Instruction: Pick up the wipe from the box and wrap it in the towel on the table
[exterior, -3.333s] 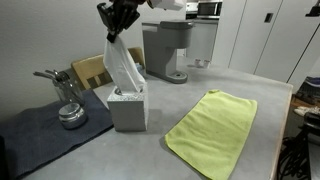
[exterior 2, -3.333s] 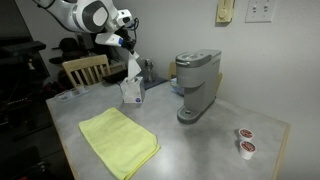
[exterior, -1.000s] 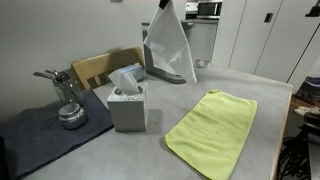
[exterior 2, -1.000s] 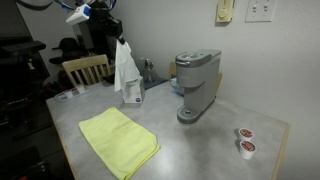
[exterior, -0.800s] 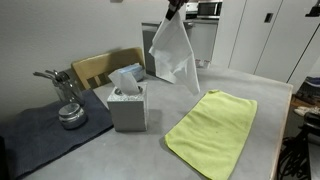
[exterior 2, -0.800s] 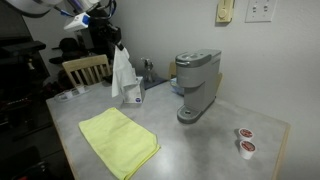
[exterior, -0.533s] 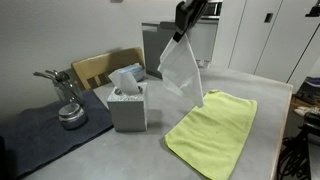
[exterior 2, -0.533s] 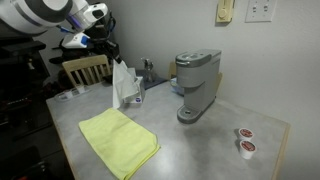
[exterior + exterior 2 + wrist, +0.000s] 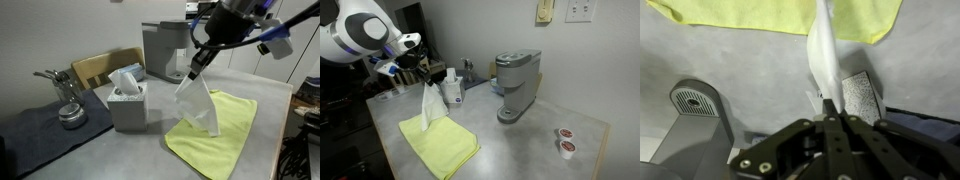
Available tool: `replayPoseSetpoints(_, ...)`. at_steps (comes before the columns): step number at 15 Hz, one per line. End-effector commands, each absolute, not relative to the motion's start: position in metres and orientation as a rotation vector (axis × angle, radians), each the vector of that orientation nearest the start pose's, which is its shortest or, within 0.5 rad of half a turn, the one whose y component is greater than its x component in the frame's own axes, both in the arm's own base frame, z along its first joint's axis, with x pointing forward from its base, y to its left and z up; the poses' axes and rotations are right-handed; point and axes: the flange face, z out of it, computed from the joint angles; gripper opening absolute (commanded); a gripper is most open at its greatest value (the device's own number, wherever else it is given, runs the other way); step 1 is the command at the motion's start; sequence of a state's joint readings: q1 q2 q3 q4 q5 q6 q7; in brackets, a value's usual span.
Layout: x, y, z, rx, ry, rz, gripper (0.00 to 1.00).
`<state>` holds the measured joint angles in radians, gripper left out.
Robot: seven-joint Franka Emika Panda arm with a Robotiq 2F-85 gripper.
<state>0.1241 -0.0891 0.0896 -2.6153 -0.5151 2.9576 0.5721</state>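
My gripper will let go of the white wipe over the outward edge [image 9: 208, 116] [image 9: 829, 30] of the yellow-green towel.
My gripper [image 9: 193, 72] is shut on the top of a white wipe [image 9: 197, 105], which hangs down with its lower end over the yellow-green towel [image 9: 225, 135] spread flat on the grey table. In an exterior view the wipe [image 9: 430, 103] hangs over the far end of the towel [image 9: 440, 140] under the gripper [image 9: 426, 80]. The grey tissue box [image 9: 128, 106] stands left of the towel with another wipe poking out of its top. In the wrist view the wipe [image 9: 823, 55] runs from the closed fingertips [image 9: 828, 104] toward the towel [image 9: 780, 14], with the box [image 9: 862, 95] beside it.
A grey coffee machine [image 9: 166, 50] stands behind the box and shows in both exterior views [image 9: 516, 82]. A metal pot [image 9: 70, 112] sits on a dark mat at the left. A wooden chair [image 9: 100, 68] stands behind the table. Two small pods [image 9: 563, 139] lie far from the towel.
The gripper has carried the wipe up out of the box, across and down over the towel. The wipe's lower end now hangs just over the towel.
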Motion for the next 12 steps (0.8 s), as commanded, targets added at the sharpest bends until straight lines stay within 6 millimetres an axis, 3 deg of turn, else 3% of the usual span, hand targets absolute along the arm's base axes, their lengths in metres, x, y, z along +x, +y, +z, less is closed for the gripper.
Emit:
replayPoseSetpoints(1,0.431,0.125,0.316,-3.101,-0.221,-0.748,0.00)
replayPoseSetpoints(12,0.375,0.065,0.283,-3.149,-0.031,-0.672,0.00)
